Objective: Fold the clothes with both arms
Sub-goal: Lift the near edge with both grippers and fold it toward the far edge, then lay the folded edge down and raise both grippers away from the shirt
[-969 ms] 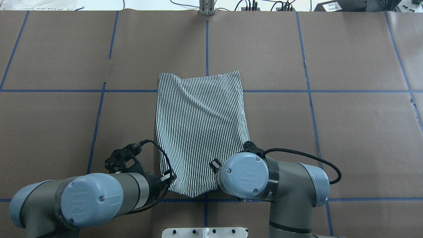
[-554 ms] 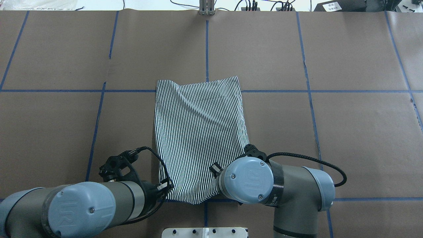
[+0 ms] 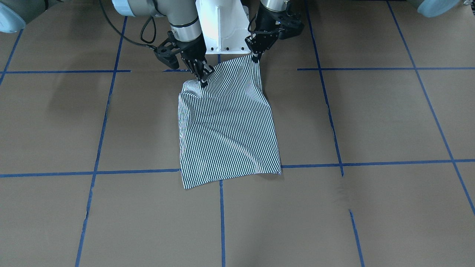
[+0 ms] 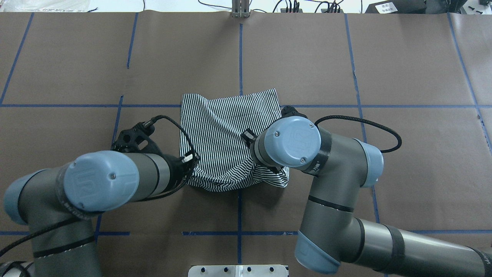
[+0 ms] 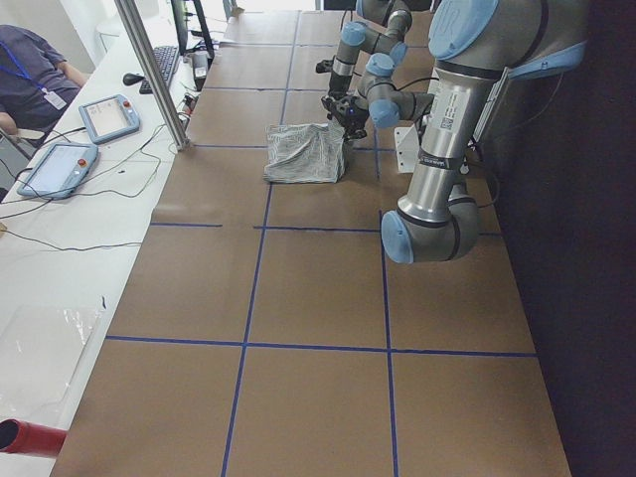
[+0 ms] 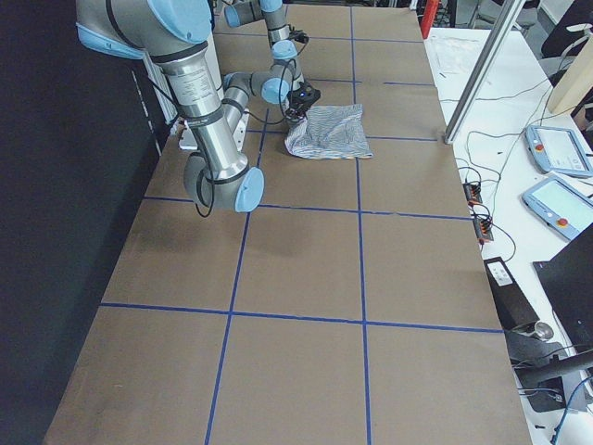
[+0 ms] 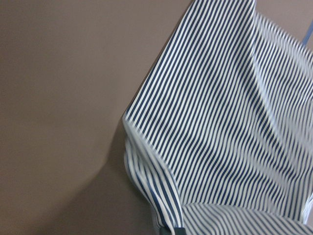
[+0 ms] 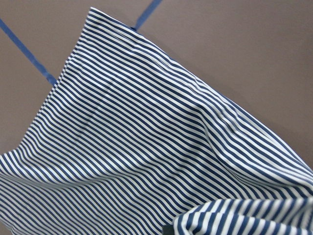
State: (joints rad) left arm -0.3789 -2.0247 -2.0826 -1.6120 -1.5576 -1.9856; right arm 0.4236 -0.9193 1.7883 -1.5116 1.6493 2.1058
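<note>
The striped shirt corner in my left gripper needs to be let go on the shirt's far corner [image 3: 281, 172], along the same side edge of the shirt.
The striped shirt [image 4: 226, 119] lies at mid-table, its robot-side edge raised off the brown paper and bulging in loose folds. At that edge's left corner my left gripper [image 4: 191, 158] is shut on the cloth. My right gripper [image 4: 249, 137], mostly hidden under its wrist, holds the right corner. In the front-facing view the left gripper [image 3: 255, 56] and the right gripper [image 3: 203, 78] each pinch a corner of the shirt [image 3: 226, 133]. Both wrist views show striped cloth [image 7: 220, 122] [image 8: 137, 132] and brown paper below. Collar and placket are hidden.
Blue tape lines divide the brown paper cover. The white pedestal base [image 4: 238, 270] stands at the near edge. A metal post [image 5: 154, 75], tablets [image 5: 109, 117] and cables lie on the white bench beyond, where a seated person [image 5: 30, 79] shows.
Both arms have moved away from the robot's base, carrying the shirt's near edge toward its far edge. The visible shirt is shorter and its near part has bunched up.
</note>
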